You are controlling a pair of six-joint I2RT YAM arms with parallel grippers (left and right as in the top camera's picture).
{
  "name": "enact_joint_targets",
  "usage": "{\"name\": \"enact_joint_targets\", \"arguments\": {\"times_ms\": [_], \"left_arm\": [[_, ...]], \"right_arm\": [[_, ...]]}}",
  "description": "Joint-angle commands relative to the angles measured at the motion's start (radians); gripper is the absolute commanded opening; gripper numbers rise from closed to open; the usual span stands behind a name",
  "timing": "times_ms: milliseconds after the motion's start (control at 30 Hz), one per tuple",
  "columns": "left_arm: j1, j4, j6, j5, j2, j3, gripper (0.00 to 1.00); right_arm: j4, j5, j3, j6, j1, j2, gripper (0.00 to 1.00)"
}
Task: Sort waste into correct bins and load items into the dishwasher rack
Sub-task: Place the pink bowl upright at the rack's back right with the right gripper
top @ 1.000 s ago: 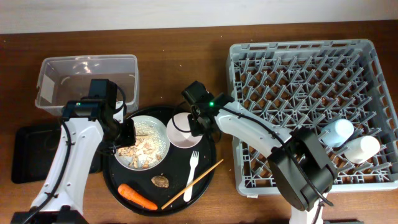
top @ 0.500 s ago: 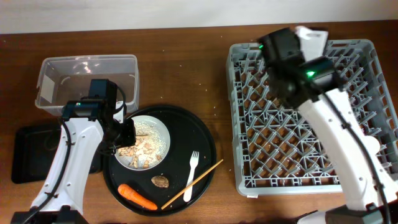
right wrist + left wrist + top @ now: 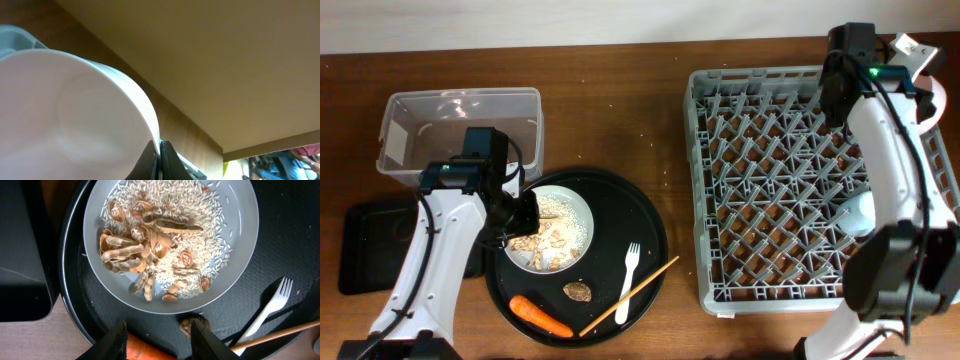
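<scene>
My right gripper needs to let go of the pale pink bowl among the grey rack's back wires, behind the cup (image 3: pixel 828 126).
My left gripper (image 3: pixel 159 341) is open and empty, hovering low over the pale grey plate (image 3: pixel 170 245) of rice and beige scraps; it also shows in the overhead view (image 3: pixel 516 214). The orange carrot (image 3: pixel 145 351) and small brown lump (image 3: pixel 189 326) lie just below the plate (image 3: pixel 552 232). The white fork (image 3: pixel 629 270) lies on the round tray. My right gripper (image 3: pixel 160 150) is shut on the rim of the pale pink bowl (image 3: pixel 75 115), held at the far right corner of the grey rack (image 3: pixel 790 190). A cup (image 3: pixel 855 212) in the rack is partly hidden by the arm.
The clear tub (image 3: pixel 460 130) stands at the back left, with the flat black tray (image 3: pixel 365 245) in front of it. The large round black tray (image 3: pixel 650 240) carries the plate, fork, carrot, lump and a wooden stick (image 3: pixel 630 295).
My right arm lifted the bowl off the round tray and swung it across the rack to the far right corner. The left arm has not moved.
</scene>
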Motion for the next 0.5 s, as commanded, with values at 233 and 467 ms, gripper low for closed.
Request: {"name": "enact_joint_targets", "arguments": {"times_ms": [233,467], "left_arm": [[0.007,0.002,-0.014,0.019,0.0,0.003,0.41],[0.007,0.002,-0.014,0.021,0.0,0.003,0.45]], "right_arm": [[0.113,0.098,0.002,-0.037,-0.032,0.171,0.04],[0.232,-0.092,0.002,-0.291,-0.041,0.191,0.04]]}}
